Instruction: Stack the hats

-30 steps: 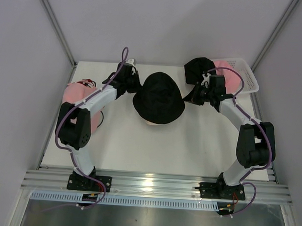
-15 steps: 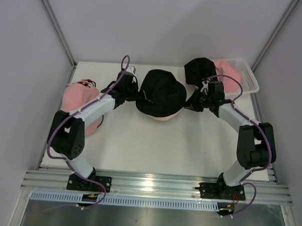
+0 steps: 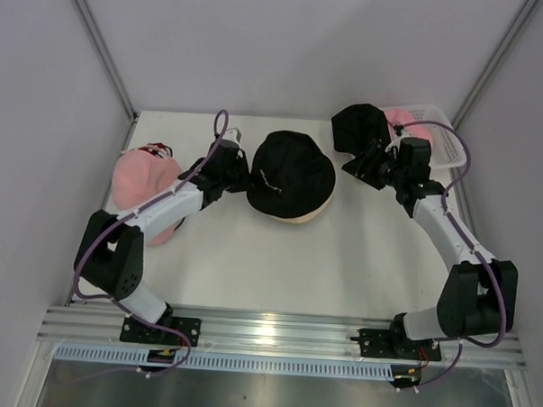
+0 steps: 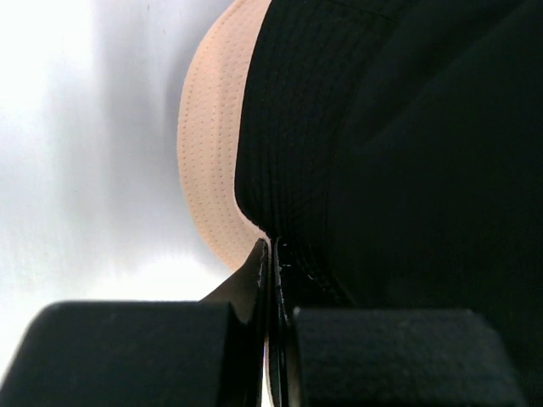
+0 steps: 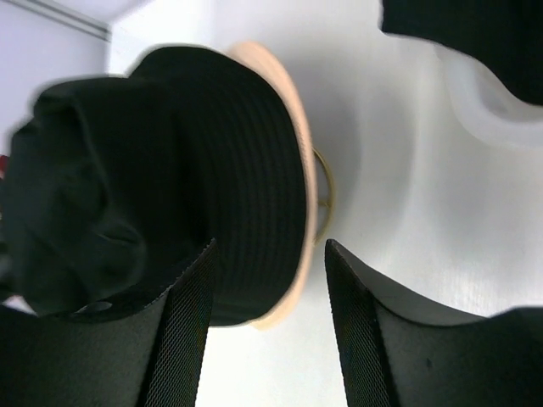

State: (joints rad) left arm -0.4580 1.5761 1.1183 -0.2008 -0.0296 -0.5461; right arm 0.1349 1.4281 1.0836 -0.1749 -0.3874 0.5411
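The tan hat's brim pokes out beyond the black hat's edge, so my right gripper will grip the black hat's brim on the basket's side [image 3: 330, 177] and make it even.
A black bucket hat [image 3: 291, 171] lies over a tan bucket hat [image 3: 300, 215] at the table's middle; only the tan brim shows [image 4: 208, 170] [image 5: 299, 119]. My left gripper [image 3: 245, 178] [image 4: 273, 254] is shut on the left brim of the black hat [image 4: 399, 153]. Off the stack's right side, my right gripper [image 3: 363, 162] [image 5: 270, 248] is open and holds nothing, with the black hat [image 5: 170, 170] in front of it. A second black hat [image 3: 360, 126] rests at the basket's left end. Pink caps [image 3: 145, 178] lie at the left edge, with something red [image 3: 155, 149] behind them.
A white mesh basket [image 3: 450, 144] stands at the back right with a pink hat [image 3: 408, 122] in it; its rim [image 5: 488, 106] shows in the right wrist view. Grey walls close in on both sides.
The right gripper has opened, let go of the black hat and drawn back to the right. The left arm has carried the hat's left side a little to the front, still over the tan one.
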